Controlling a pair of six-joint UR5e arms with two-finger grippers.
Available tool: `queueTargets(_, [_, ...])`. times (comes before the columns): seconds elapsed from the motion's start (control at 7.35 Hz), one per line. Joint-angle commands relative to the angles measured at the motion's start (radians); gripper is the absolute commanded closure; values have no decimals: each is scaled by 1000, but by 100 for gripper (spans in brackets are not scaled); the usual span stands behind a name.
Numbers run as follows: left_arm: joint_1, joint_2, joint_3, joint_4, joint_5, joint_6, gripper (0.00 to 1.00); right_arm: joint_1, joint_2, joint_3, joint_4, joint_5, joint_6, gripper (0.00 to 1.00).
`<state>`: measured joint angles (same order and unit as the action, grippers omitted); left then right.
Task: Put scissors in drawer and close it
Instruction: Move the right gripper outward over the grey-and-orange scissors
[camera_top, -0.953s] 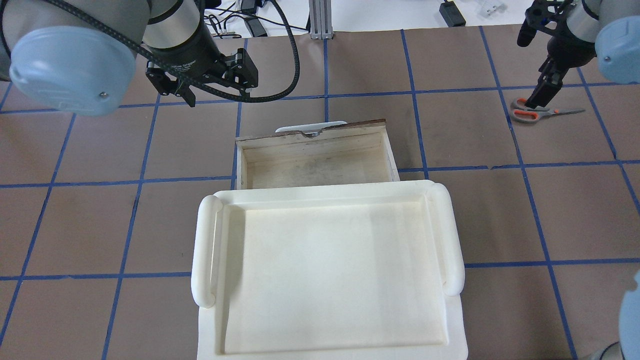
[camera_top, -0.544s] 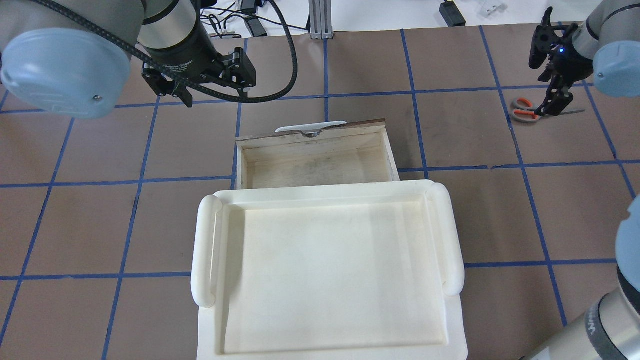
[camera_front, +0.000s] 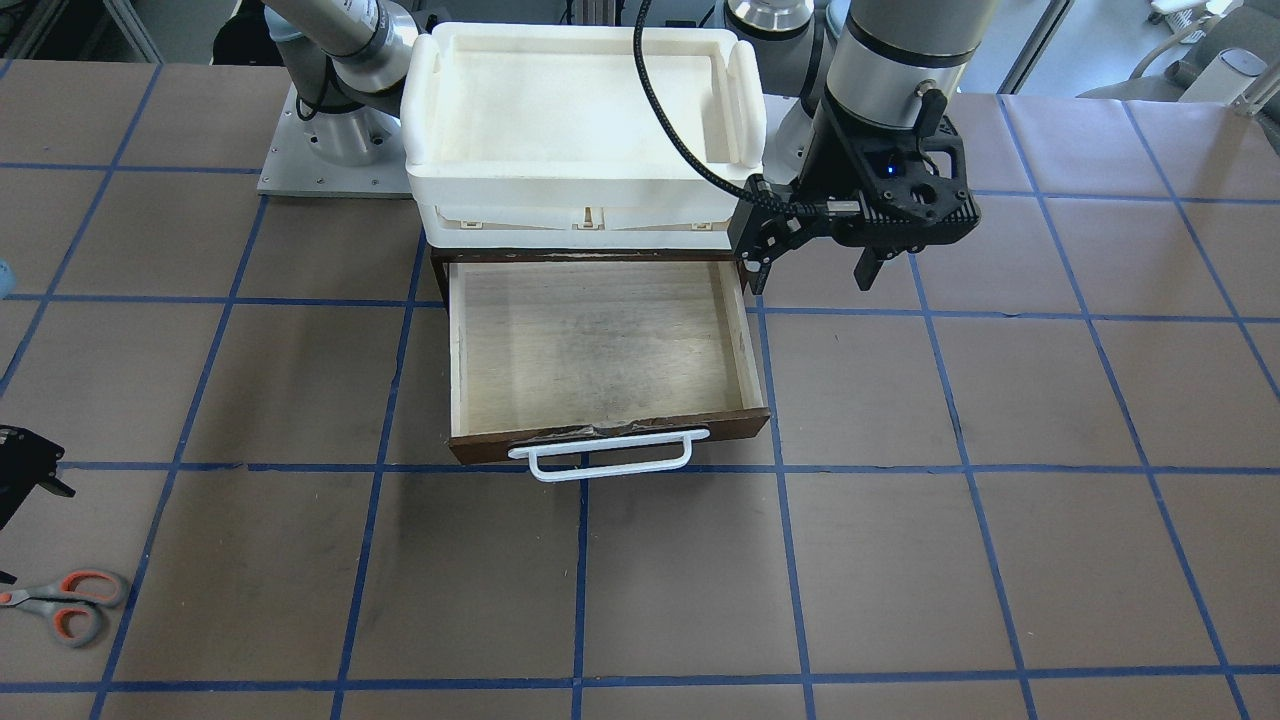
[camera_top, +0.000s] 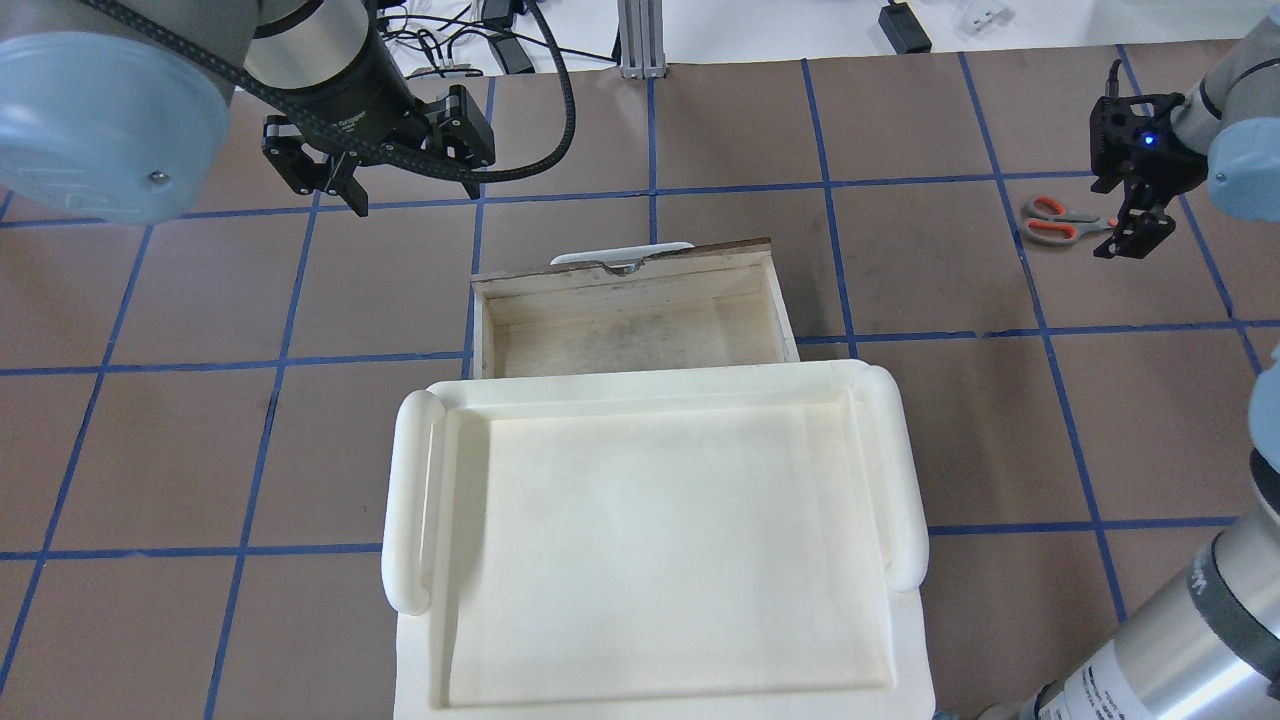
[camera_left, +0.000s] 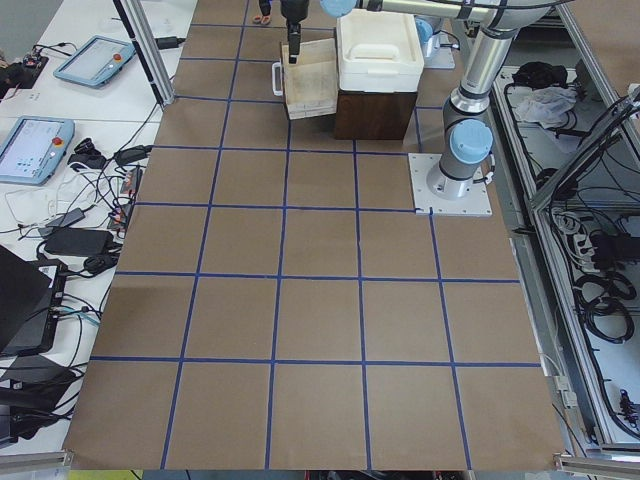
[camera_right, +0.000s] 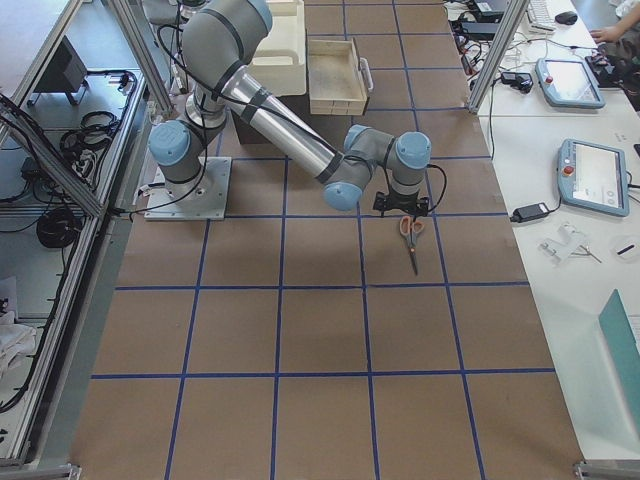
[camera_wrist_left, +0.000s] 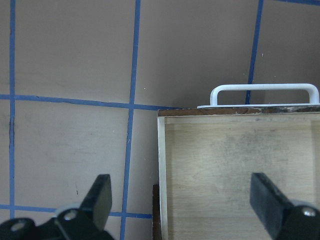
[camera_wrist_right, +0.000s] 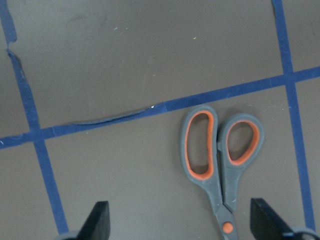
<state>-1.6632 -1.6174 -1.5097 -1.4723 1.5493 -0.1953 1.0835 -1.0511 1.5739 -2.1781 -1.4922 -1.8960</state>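
Observation:
I will close my right gripper on the base of the scissors' grey handles (camera_front: 26, 596) (camera_wrist_right: 223, 204), between the finger loops and the orange screw.
The scissors (camera_top: 1052, 221) lie flat on the brown table at the far right, grey handles with orange lining. They also show in the front view (camera_front: 65, 603) and the right wrist view (camera_wrist_right: 220, 155), handles up between my fingers. My right gripper (camera_top: 1133, 236) is open and empty, hovering over the blade end, which it hides. The drawer (camera_top: 625, 290) stands pulled open and empty, white bar handle (camera_front: 600, 455) outward. My left gripper (camera_top: 412, 190) is open and empty, above the table beside the drawer's left front corner (camera_wrist_left: 165, 120).
A white plastic bin (camera_top: 650, 540) sits on top of the dark cabinet that houses the drawer. Blue tape lines grid the brown table. Cables and small devices lie past the table's far edge (camera_top: 500, 40).
My right gripper has moved from over the scissors' handles toward the blade end and has turned. The scissors have not moved. My left gripper has drifted slightly left and away.

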Motion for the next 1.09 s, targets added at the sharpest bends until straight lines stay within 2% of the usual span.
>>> queueTargets(0.0, [17,7,-6,-13,-34,33,0,-5,23,-8,-28,6,-132,1])
queueTargets(0.27, [19,39,-18,-46,-25,20,0,-10,35,-15,-31,4,-149,1])
queueTargets(0.54, [20,47,-20,-62,-23,31,0,-11,95,-84,-37,6,-215,1])
queueTargets(0.95, [37,59,-49,-46,-29,33,0,-11,134,-92,-52,7,-215,0])
